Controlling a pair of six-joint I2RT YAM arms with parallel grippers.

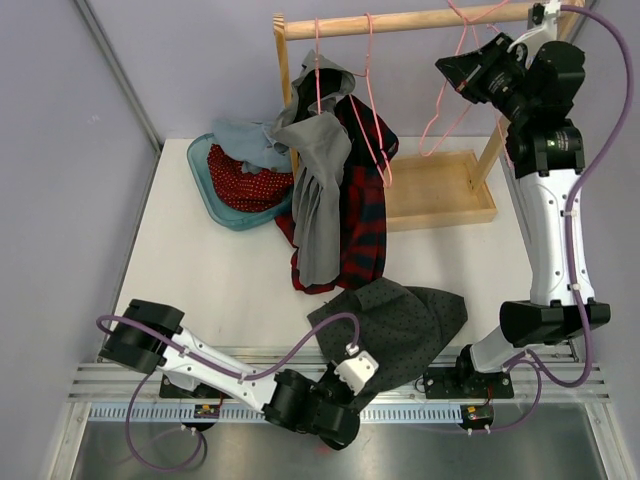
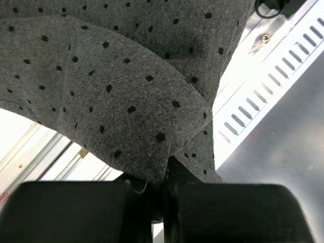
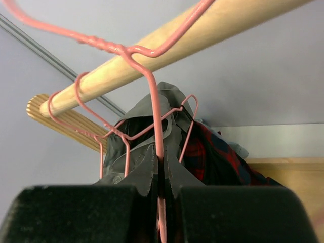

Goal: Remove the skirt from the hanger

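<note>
The tartan skirt's hanger is on show beside the spot for the bare pink hanger. My right gripper will let go of that bare pink hanger on the wooden rod (image 3: 129, 63) there.
The red and dark tartan skirt (image 1: 362, 200) hangs from a pink wire hanger (image 1: 374, 110) on the wooden rod (image 1: 420, 20), its lower part lying on the table. It also shows in the right wrist view (image 3: 223, 152). My right gripper (image 1: 462, 72) is up at the rod's right end, shut on a separate bare pink hanger (image 1: 450, 100); its wire runs between the jaws (image 3: 161, 162). My left gripper (image 1: 350, 385) is at the near table edge, shut (image 2: 164, 169) on the dark grey dotted garment (image 2: 111, 86).
A plain grey garment (image 1: 318, 190) hangs on another pink hanger beside the skirt and partly covers it. A teal tub (image 1: 200, 165) at the left holds a red dotted garment (image 1: 245, 182). The rack's wooden base tray (image 1: 440, 195) sits at the back right.
</note>
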